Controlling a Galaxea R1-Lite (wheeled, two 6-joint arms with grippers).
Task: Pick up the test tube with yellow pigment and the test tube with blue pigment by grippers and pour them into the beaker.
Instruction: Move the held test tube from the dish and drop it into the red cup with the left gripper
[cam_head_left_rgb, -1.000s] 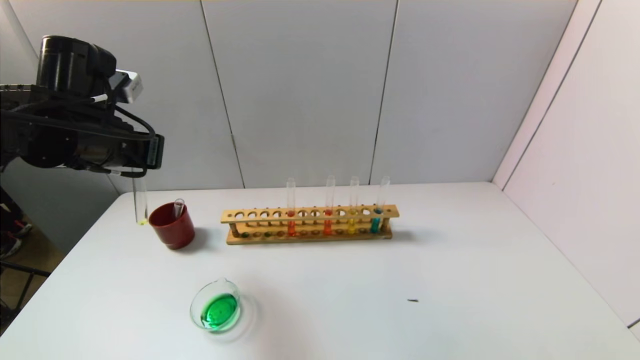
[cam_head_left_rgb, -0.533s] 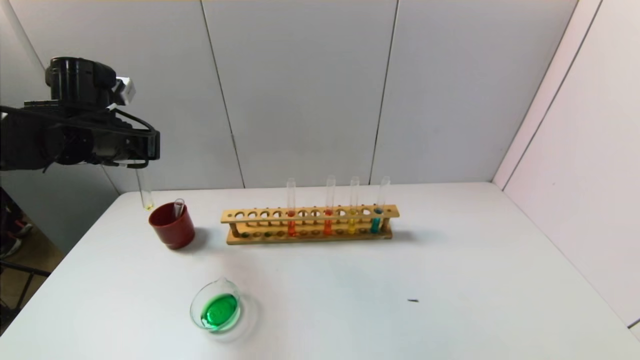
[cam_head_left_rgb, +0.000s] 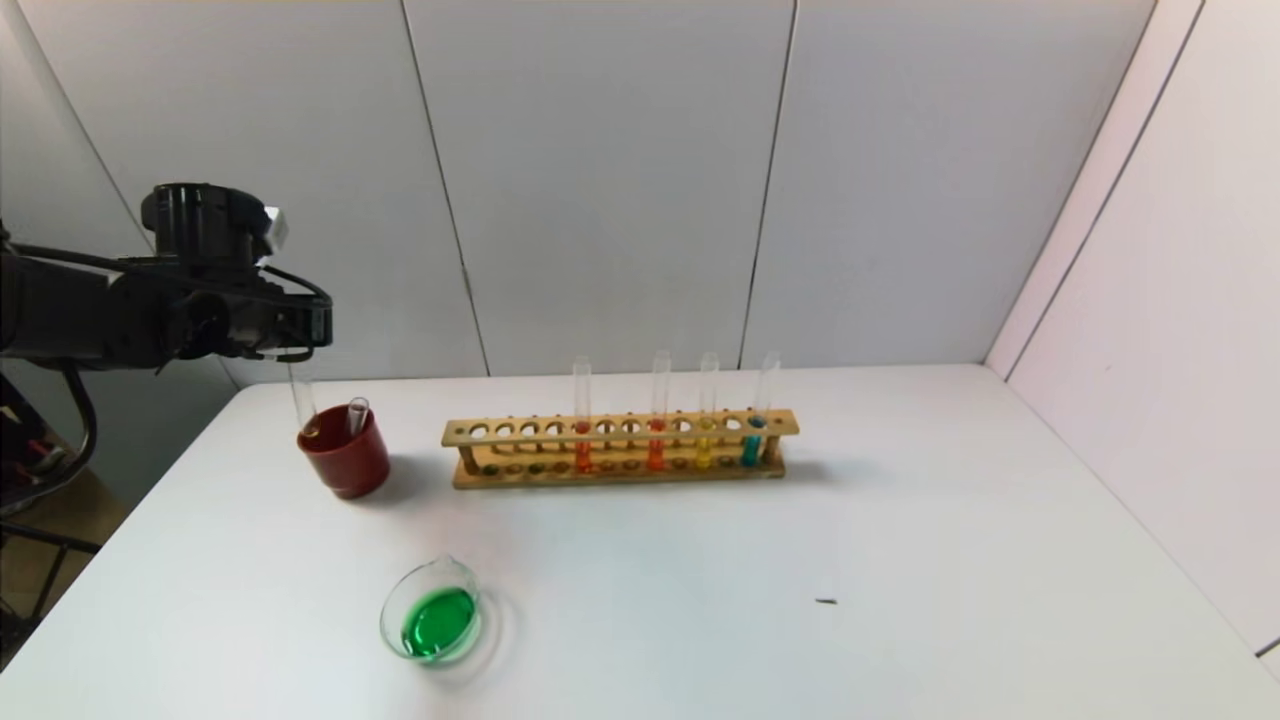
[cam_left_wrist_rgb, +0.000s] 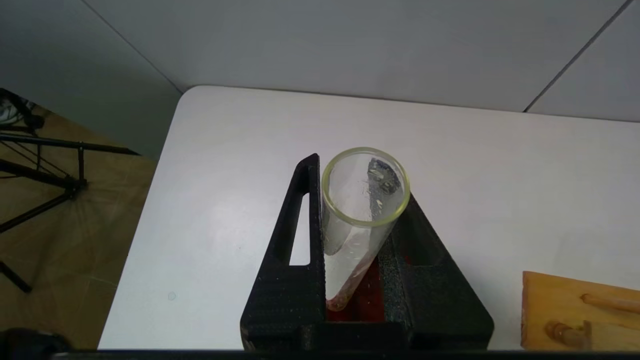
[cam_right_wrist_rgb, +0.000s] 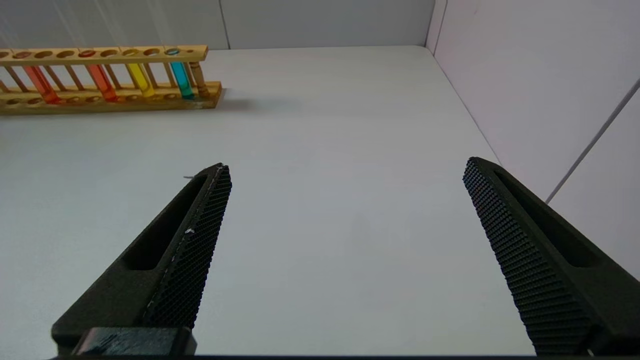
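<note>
The robot's left gripper should release the empty clear test tube inside the dark-red cup (cam_head_left_rgb: 331, 421) (cam_left_wrist_rgb: 360, 297), next to the second clear tube.
My left gripper (cam_head_left_rgb: 296, 350) hangs at the table's back left, shut on the test tube with yellow pigment (cam_head_left_rgb: 303, 398). The tube is upright and nearly empty, and its lower end dips into the mouth of a dark-red cup (cam_head_left_rgb: 345, 462). In the left wrist view the black fingers (cam_left_wrist_rgb: 280, 280) clamp the tube (cam_left_wrist_rgb: 362, 172), with red cup showing below it. The beaker (cam_head_left_rgb: 388, 612) stands near the front left, holding green liquid. A second clear tube (cam_head_left_rgb: 357, 414) leans in the cup; I cannot tell whether it is the test tube with blue pigment. My right gripper (cam_right_wrist_rgb: 347, 165) hovers open over bare table.
A wooden rack (cam_head_left_rgb: 620, 428) stands mid-table behind the beaker, holding two orange-red tubes, an amber tube (cam_head_left_rgb: 704, 445) and a teal tube (cam_head_left_rgb: 752, 440). A small dark speck (cam_head_left_rgb: 825, 601) lies front right. Walls close the back and right; the table's left edge lies near the cup.
The left gripper has come down and moved right with the tube. The tube's lower end went from beside the cup's left side into the cup's mouth.
</note>
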